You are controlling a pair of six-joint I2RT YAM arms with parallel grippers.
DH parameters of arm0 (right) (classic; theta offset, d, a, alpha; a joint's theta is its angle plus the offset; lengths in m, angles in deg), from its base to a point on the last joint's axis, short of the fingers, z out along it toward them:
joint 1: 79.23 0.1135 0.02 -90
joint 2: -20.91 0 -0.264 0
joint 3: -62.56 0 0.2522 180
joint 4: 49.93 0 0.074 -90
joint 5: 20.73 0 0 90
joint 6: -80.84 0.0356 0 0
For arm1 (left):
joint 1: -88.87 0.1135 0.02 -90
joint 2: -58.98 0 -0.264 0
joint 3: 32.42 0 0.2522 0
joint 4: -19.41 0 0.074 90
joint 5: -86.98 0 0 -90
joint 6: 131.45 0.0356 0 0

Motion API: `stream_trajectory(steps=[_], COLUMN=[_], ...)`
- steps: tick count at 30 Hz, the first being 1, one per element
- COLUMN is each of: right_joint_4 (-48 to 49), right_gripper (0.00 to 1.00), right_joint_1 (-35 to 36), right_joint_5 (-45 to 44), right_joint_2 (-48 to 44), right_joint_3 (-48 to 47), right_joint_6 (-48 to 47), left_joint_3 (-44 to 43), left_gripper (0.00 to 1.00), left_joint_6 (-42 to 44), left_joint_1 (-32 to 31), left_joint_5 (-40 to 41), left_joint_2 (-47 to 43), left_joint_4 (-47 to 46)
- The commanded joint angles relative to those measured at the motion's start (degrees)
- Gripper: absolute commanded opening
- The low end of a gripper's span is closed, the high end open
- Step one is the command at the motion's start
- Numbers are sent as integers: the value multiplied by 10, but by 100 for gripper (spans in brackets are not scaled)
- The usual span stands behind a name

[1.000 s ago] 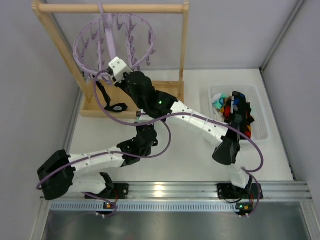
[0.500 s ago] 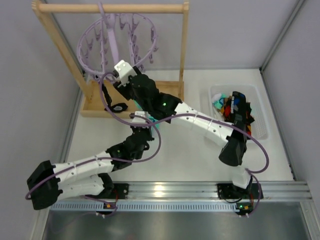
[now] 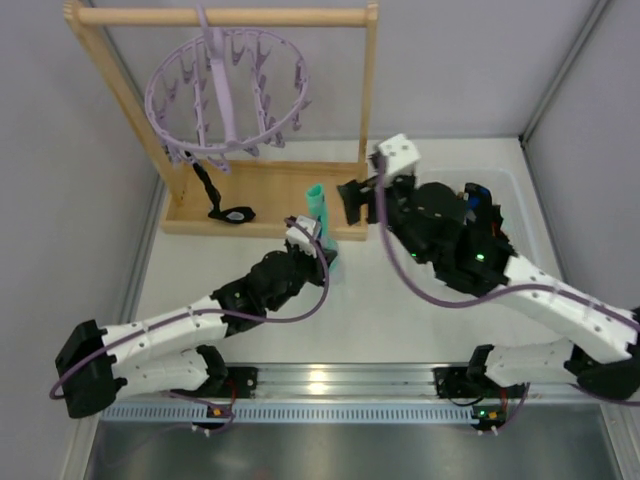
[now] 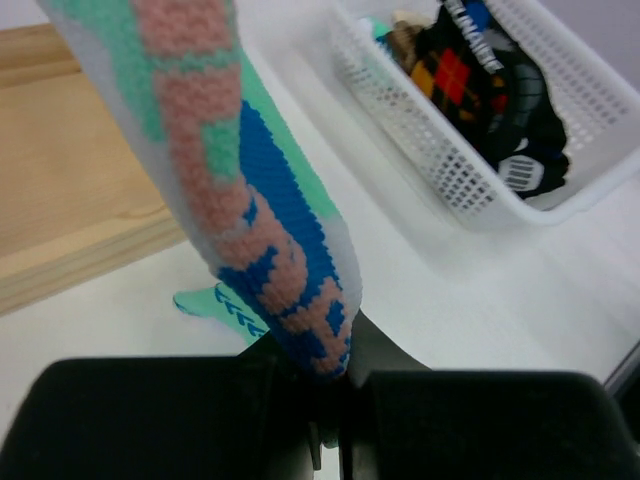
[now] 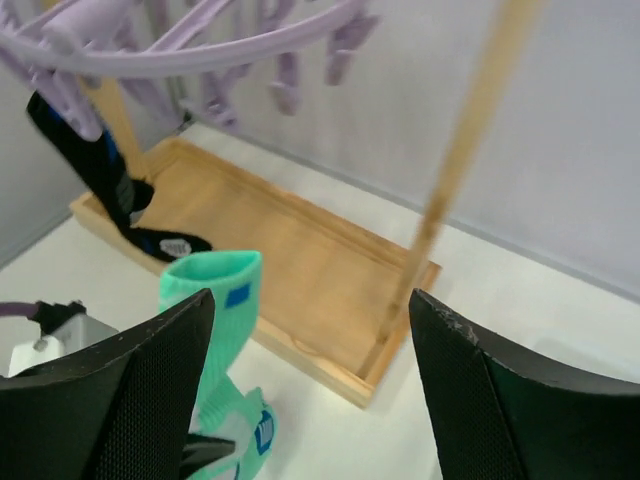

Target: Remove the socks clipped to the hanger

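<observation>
The teal-and-white sock, now upright in front of the rack base, will be let go by my left gripper on top of the dark socks in the white basket (image 3: 463, 250) (image 4: 484, 122).
The lavender ring hanger (image 3: 225, 90) hangs from the wooden rail. One black sock (image 3: 212, 192) is clipped to its front left pegs and dangles onto the rack base; it also shows in the right wrist view (image 5: 100, 180) under the hanger (image 5: 180, 50). My left gripper (image 3: 325, 250) is shut on a teal-and-white sock (image 3: 318, 210) that stands upright in front of the base. In the left wrist view the sock (image 4: 260, 220) rises from the gripper (image 4: 330, 380). My right gripper (image 3: 352, 200) is open and empty just right of the teal sock (image 5: 215, 300); its fingers (image 5: 130, 400) spread wide.
The wooden rack's base tray (image 3: 270, 195) and right post (image 3: 368, 90) stand beside both grippers. A white basket (image 4: 450, 180) holding several socks (image 4: 480, 90) stands at the right, mostly hidden under my right arm in the top view (image 3: 512, 182). Grey walls enclose the table.
My right arm has pulled back from the hanger to the right and swung its elbow outward. My left gripper has moved a little to the right, now holding the teal sock upright. The hanger has swung back.
</observation>
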State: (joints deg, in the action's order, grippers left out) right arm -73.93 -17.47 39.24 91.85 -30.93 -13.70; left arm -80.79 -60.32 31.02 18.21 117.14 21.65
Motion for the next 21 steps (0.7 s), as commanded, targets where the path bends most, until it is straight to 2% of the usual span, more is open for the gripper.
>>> stream_trajectory(steps=[1, 5, 8, 9, 11, 15, 16, 17, 21], right_joint_4=[-58, -139, -199, -210, -244, -283, -288, -298, -324], right_gripper=[76, 79, 79, 79, 79, 80, 79, 79, 80], right_joint_1=[-26, -45, -45, -45, -45, -45, -45, -45, -45], right_joint_5=[-106, -195, -249, -259, -278, -297, -300, -301, -300], right_joint_2=[-120, -240, -335, -351, -389, -434, -440, -451, -463], right_joint_3=[57, 112, 132, 134, 132, 124, 123, 122, 121], right_joint_6=[71, 112, 129, 131, 138, 143, 142, 143, 160], left_joint_3=[-90, -185, -287, -349, -413, -573, -599, -627, -805], left_gripper=[0, 0, 0, 0, 0, 0, 0, 0, 0], left_joint_6=[23, 39, 59, 68, 80, 117, 122, 126, 107], left_joint_1=[-1, -2, -1, 0, -1, 0, 1, 0, 5], left_joint_5=[-94, -125, -136, -148, -167, -210, -261, -275, -329], left_joint_2=[39, 127, 202, 224, 293, 407, 456, 483, 633], left_joint_4=[-24, -24, -13, -8, 9, 12, 12, 14, 63])
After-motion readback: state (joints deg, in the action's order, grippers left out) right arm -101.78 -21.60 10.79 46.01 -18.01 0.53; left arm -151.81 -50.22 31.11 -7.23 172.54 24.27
